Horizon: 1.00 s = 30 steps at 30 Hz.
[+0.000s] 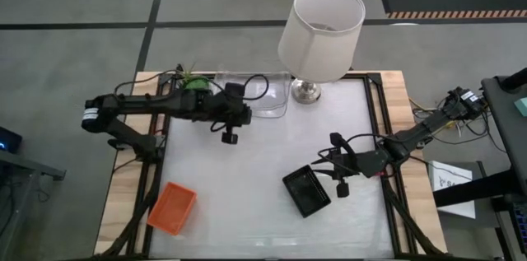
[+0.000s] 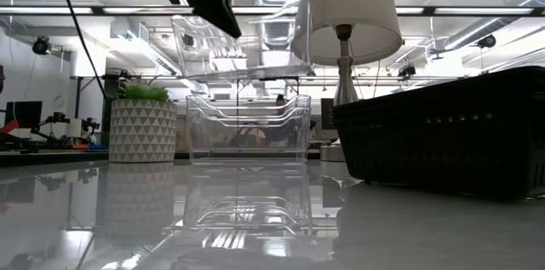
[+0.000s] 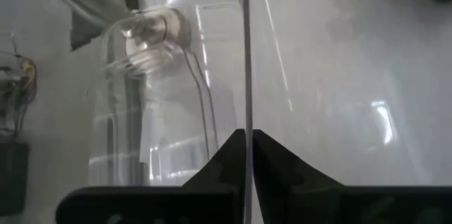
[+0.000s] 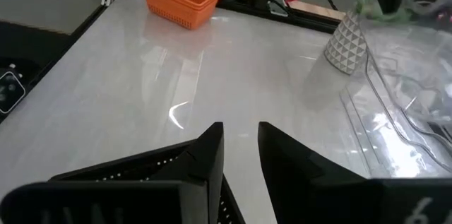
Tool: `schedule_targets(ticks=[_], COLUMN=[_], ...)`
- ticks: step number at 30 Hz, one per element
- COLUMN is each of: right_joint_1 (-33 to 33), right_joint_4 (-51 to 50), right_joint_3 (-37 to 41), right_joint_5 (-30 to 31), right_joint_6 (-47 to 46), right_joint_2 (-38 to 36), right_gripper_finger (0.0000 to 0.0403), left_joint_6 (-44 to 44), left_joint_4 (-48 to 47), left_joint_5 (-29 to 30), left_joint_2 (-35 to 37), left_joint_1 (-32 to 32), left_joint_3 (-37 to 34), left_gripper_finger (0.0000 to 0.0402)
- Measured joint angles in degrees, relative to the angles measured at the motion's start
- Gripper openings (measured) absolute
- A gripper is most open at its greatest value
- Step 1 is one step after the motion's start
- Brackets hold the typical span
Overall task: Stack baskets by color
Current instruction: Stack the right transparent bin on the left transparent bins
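Observation:
The robot's left gripper will let go of the clear basket, now held in the air, inside the nested clear baskets point(image 1: 254, 95) point(image 3: 176, 125) beside the white lamp.
My left gripper point(image 1: 245, 114) is shut on a clear basket point(image 2: 243, 53) and holds it in the air at the table's far side. Below it, more clear baskets point(image 2: 247, 129) sit nested, bottom down, on the table. An orange basket point(image 1: 173, 207) rests at the near left. A black basket point(image 1: 306, 190) rests on the table right of the middle. My right gripper point(image 4: 240, 146) hovers open above the black basket's far right corner, with nothing between its fingers. My left gripper pinches one side wall of the clear basket point(image 3: 247, 121) between its two fingertips; the wall shows edge-on as a thin line. The fingers slant down from the table's left. The basket hangs lifted clear, slightly tilted, above the nested clear baskets.
A white lamp point(image 1: 321, 22) stands at the far edge right of the clear baskets, and a potted plant point(image 1: 193, 81) stands to their left. Bare white table top point(image 1: 247, 170) lies between the orange and black baskets. Dark frame rails point(image 1: 380, 117) run along the table's sides.

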<state>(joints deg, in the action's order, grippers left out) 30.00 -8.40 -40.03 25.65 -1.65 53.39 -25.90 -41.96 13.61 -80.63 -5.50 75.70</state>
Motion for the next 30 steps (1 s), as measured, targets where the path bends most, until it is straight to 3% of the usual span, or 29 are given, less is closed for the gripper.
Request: schedule_targets(ticks=[20, 30], right_joint_1=[0.0, 0.0], right_joint_4=[-0.3, -0.3], right_joint_3=[0.0, 0.0], right_joint_5=[0.0, 0.1], right_joint_6=[1.1, 1.7], right_joint_2=[0.0, 0.0], right_gripper_finger=[0.0082, 0.0082], left_joint_6=[0.1, 0.0], left_joint_4=[3.0, 4.5], left_joint_5=[-0.7, -4.9], left_joint_2=[-3.7, -4.9], left_joint_1=[-10.1, -14.2], left_joint_3=[0.9, 0.8], left_gripper_finger=[0.0, 0.0])
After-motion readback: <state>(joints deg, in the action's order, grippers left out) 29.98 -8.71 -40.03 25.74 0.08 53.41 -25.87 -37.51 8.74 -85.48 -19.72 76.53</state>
